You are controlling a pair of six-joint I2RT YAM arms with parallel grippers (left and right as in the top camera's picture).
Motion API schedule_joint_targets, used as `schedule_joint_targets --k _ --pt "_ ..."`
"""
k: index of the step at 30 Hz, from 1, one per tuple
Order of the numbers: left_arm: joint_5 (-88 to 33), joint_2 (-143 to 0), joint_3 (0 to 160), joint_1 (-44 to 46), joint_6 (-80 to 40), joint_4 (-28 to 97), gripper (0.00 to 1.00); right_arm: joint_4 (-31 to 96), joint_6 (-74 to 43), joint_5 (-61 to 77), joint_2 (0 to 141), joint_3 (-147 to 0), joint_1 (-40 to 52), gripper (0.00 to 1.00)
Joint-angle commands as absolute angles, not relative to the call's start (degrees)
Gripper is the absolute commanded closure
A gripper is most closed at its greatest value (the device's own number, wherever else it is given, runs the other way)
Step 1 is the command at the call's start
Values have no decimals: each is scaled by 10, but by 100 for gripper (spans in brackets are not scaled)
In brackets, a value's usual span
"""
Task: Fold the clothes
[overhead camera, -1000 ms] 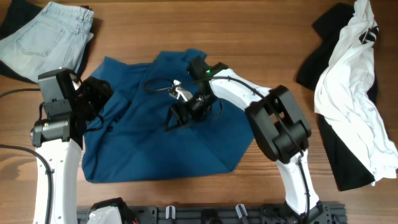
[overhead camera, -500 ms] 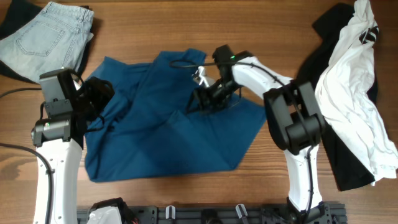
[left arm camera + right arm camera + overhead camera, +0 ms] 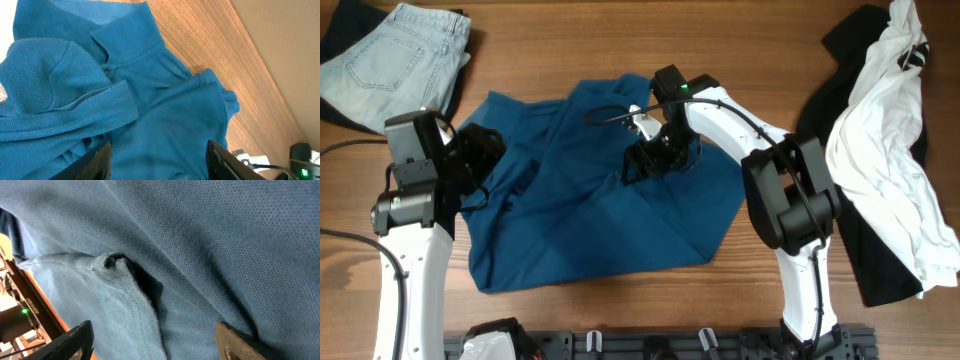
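Note:
The shirt lies doubled across its middle; next I pinch the raised hem fold (image 3: 113, 267) with my right gripper and lift the cloth before folding.
The clothes (image 3: 590, 210), a deep teal-blue shirt, lie wrinkled and partly doubled over in the middle of the table. My left gripper (image 3: 480, 160) hangs above the shirt's left edge by a bunched sleeve. In the left wrist view its jaws (image 3: 159, 150) stand apart over teal fabric (image 3: 165, 100), with the collar (image 3: 125, 45) beyond. My right gripper (image 3: 655, 160) is low on the shirt's upper middle. In the right wrist view it (image 3: 155, 335) is open, with cloth (image 3: 200, 240) filling the frame and a hem fold (image 3: 112, 262) ahead.
Pale-blue jeans (image 3: 395, 55) lie at the back left. A white garment with black cloth (image 3: 885, 150) is heaped along the right side. Bare wood (image 3: 740, 40) shows behind the shirt, and a black rail (image 3: 660, 345) runs along the front edge.
My right gripper swung right, then came slightly back left. The shirt's lower left corner shifted right and its bottom edge drew in. The left arm barely moved.

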State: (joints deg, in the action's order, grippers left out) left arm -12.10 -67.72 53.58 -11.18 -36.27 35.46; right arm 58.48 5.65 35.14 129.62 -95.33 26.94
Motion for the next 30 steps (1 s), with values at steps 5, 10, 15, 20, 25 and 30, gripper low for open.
schedule_joint_targets --k 5,10,15,20,25,30 --pt "-128 -678 544 -109 -348 354 40 624 5 237 1323 -935 266 36" --pt "-129 -678 544 -109 -347 354 39 583 28 125 1304 -935 284 33" --pt "-128 -678 544 -109 -347 354 39 515 53 -2 1290 -935 314 20" --pt "-129 -678 544 -109 -334 354 38 515 68 20 1286 -939 326 18" --pt "-129 -678 544 -109 -332 356 38 515 75 35 1254 -939 327 18" --pt "-129 -678 544 -109 -332 356 37 527 62 35 1203 -939 328 16"
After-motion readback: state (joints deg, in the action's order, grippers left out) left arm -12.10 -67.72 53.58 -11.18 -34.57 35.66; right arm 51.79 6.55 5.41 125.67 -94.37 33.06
